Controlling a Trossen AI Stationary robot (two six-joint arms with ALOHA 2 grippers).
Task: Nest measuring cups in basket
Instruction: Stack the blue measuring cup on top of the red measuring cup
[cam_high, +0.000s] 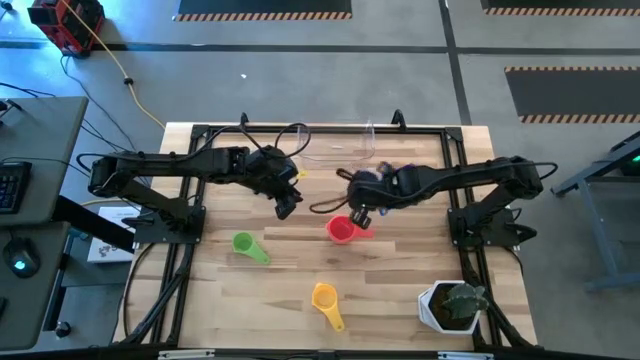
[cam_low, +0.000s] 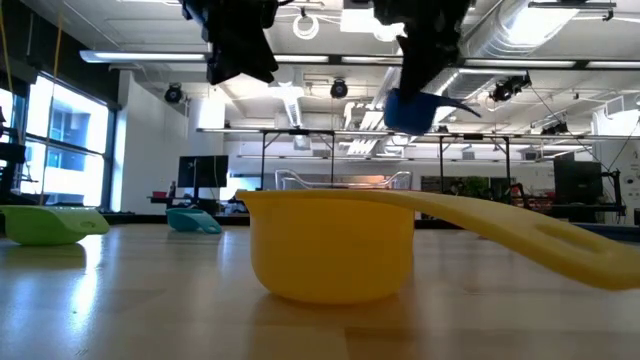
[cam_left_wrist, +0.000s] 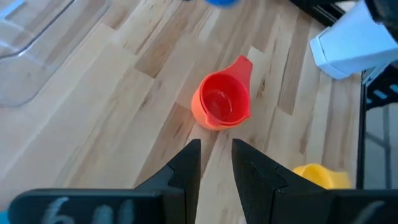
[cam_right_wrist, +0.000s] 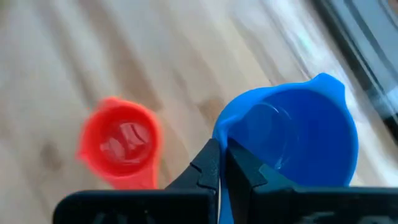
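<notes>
Next, my right gripper puts the blue measuring cup down inside the bowl of the red cup (cam_high: 341, 230) (cam_right_wrist: 124, 142).
My right gripper (cam_high: 357, 213) hangs over the table's middle, shut on a blue measuring cup (cam_right_wrist: 298, 137), which also shows high above the table in the low view (cam_low: 418, 110). A red cup (cam_high: 342, 230) stands upright on the wood just below and beside it (cam_right_wrist: 121, 143). My left gripper (cam_high: 287, 205) hovers left of the red cup (cam_left_wrist: 221, 102), with a narrow gap between its fingers and nothing in it. A green cup (cam_high: 250, 247) and a yellow cup (cam_high: 326, 300) rest on the near half. A teal cup (cam_low: 195, 221) sits farther back. The clear basket (cam_high: 335, 148) stands near the far edge. My right gripper pinches the blue cup's wall at the rim (cam_right_wrist: 231, 134), one finger inside the bowl and one outside. The fingers come from above, pointing down. The cup is lifted clear of the table and hangs below the fingers, its mouth facing the wrist camera.
A white pot with a green plant (cam_high: 455, 305) stands at the table's near right corner. Both arm bases and their frame run along the left and right sides. Bare wood lies between the green, red and yellow cups.
</notes>
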